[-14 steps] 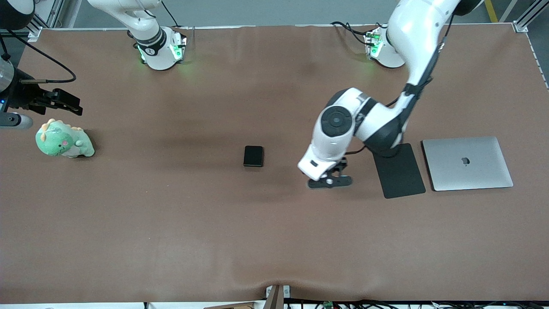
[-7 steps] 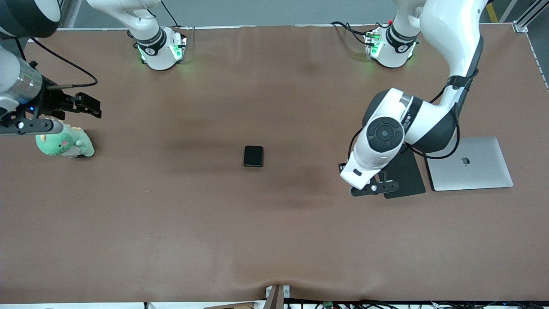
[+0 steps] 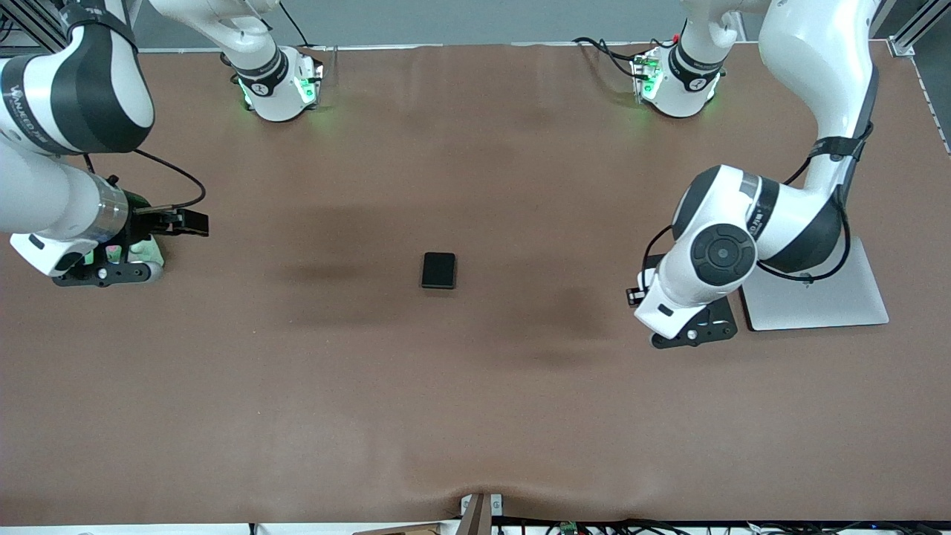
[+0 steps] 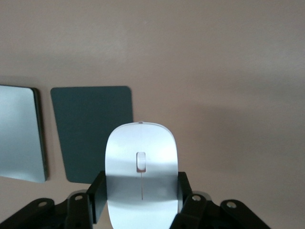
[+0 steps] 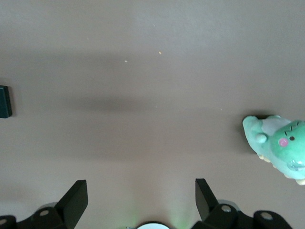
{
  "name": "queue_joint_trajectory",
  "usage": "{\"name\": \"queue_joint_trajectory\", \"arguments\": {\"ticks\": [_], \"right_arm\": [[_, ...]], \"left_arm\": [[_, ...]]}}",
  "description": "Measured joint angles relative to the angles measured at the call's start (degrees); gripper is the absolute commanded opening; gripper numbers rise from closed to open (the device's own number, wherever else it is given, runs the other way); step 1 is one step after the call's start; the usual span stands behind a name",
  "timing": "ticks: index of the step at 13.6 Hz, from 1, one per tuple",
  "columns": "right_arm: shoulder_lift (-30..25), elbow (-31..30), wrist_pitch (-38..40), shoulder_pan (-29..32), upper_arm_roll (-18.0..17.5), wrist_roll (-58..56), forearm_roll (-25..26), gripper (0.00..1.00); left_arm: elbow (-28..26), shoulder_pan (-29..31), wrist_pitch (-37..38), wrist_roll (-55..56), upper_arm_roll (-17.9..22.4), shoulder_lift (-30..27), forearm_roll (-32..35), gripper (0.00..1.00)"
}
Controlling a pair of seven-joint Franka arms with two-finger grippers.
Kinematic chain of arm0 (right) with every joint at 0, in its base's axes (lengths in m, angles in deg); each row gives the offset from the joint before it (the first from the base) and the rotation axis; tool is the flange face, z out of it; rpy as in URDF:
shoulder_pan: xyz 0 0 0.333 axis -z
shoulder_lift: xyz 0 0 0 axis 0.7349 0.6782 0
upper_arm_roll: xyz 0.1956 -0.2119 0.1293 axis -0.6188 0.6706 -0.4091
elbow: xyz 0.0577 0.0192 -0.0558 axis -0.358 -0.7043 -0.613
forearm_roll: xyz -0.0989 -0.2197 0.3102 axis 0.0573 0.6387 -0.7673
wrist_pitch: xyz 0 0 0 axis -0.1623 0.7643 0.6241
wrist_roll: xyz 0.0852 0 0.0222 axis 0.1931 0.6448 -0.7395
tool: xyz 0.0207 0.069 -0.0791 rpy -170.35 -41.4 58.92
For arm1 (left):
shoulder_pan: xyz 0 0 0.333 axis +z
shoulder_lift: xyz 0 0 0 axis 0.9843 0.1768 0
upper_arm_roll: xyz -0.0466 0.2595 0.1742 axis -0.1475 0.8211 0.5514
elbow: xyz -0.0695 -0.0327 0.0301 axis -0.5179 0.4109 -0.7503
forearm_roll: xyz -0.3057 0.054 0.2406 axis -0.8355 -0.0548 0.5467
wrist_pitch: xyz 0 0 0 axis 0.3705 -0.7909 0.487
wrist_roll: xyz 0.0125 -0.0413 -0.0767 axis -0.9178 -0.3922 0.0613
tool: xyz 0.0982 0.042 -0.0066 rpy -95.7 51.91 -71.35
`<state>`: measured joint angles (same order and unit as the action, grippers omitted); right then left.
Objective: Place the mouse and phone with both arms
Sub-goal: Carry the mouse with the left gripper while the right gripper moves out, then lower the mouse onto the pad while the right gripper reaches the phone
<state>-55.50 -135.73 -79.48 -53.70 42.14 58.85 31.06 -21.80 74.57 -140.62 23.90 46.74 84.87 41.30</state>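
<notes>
Next, my left gripper puts the white mouse down on the middle of the black mouse pad [image 3: 693,295] [image 4: 96,134] beside the silver laptop and lets go.
My left gripper [image 3: 691,333] hangs over the near edge of the black mouse pad [image 4: 90,129] and is shut on the white mouse [image 4: 141,162], gripping both its sides. In the front view the hand hides most of the mouse. The black phone [image 3: 438,270] lies flat in the middle of the table, far from both grippers, and shows at the edge of the right wrist view [image 5: 5,101]. My right gripper [image 3: 104,273] is open and empty [image 5: 140,191] over the right arm's end of the table, above a plush toy.
A silver laptop [image 3: 817,301] lies closed beside the mouse pad at the left arm's end and also shows in the left wrist view [image 4: 19,138]. A green plush dinosaur [image 5: 279,145] sits under my right hand, mostly hidden in the front view [image 3: 147,254].
My left arm has carried the mouse from near the table's middle toward the mouse pad. My right arm has swung in from the table's end to above the plush dinosaur.
</notes>
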Motion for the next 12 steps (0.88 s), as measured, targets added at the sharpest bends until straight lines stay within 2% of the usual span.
{"name": "queue_joint_trajectory", "arguments": {"ticks": [4,8,12], "right_arm": [[0.4,0.1,-2.4,-3.5,-0.1,6.4,-3.6,1.00],[2.0,0.0,-4.5,-9.1,-0.2,16.0,-4.4,1.00],[4.5,-0.5,-6.5,-11.9,-0.2,21.2,-7.9,1.00]], "left_arm": [[-3.4,2.5,0.1,0.0,-0.1,-1.0,0.0,0.00],[-7.1,6.0,-0.9,-0.2,-0.1,-1.0,0.0,0.00],[-13.6,8.6,-9.2,-2.0,-0.1,-0.7,0.0,0.00]]}}
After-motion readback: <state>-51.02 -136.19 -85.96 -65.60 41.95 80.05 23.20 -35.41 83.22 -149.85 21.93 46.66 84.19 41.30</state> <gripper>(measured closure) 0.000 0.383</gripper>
